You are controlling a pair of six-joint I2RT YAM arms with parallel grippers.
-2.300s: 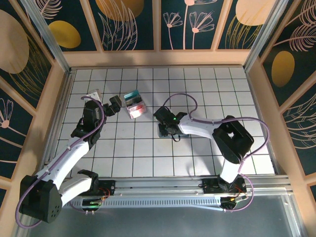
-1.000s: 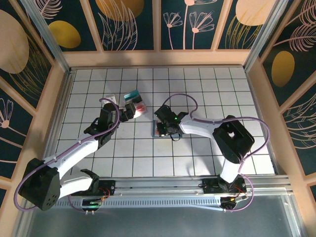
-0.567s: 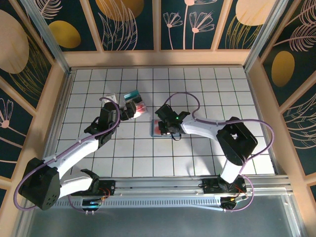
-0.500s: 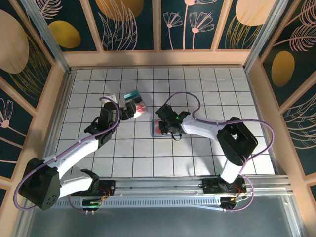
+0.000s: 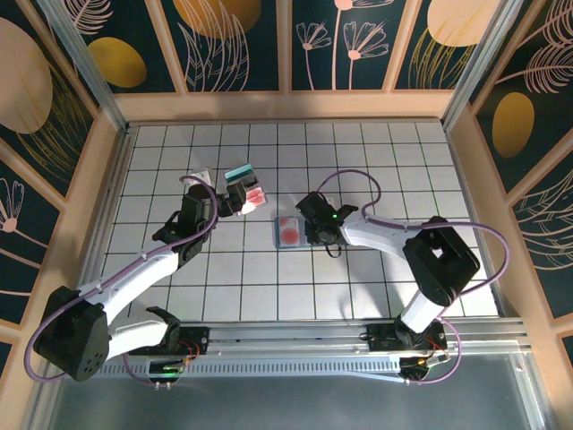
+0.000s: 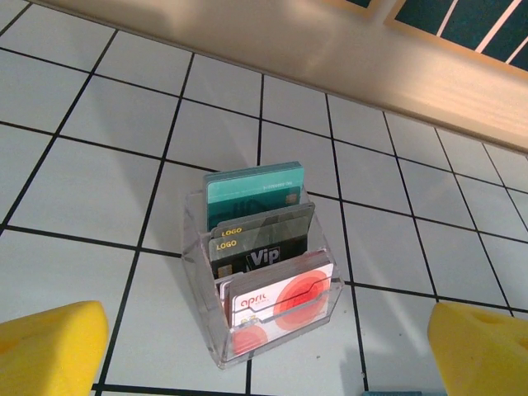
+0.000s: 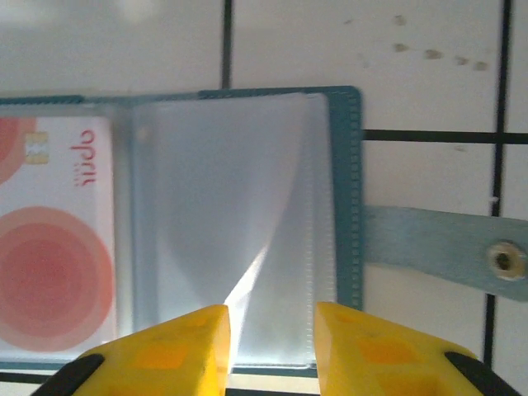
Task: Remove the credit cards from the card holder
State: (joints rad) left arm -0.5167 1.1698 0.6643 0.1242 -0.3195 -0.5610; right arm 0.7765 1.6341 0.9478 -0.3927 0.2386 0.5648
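Note:
I will move my right gripper across from over the empty pocket and pinch the red-pink card's clear pocket (image 7: 62,239), as the card sits in the wallet's other half.
The card holder (image 7: 346,206) is a teal wallet lying open on the tiles, clear pockets up. A red-pink credit card (image 7: 54,247) sits in its left half; the pocket to the right looks empty. My right gripper (image 7: 272,320) hovers at the wallet's near edge, jaws slightly apart, open, with nothing between them. From above, the wallet (image 5: 279,243) shows the red card (image 5: 288,230), with the right gripper (image 5: 311,230) over its right half. My left gripper (image 6: 264,312) is wide open facing a clear stand (image 6: 206,330) of cards.
The clear stand (image 5: 246,184) holds a teal card (image 6: 252,186), a black card (image 6: 264,252) and a red-white card (image 6: 280,297), upright in rows. The left gripper (image 5: 233,202) sits just beside it. The wallet's strap with a snap (image 7: 429,247) lies flat to the right. A wooden wall rims the tiled floor.
My right gripper has moved a little to the right over the wallet and its jaws are still slightly apart. The wallet now lies open with the red card exposed. The left arm has moved a little closer to the card stand.

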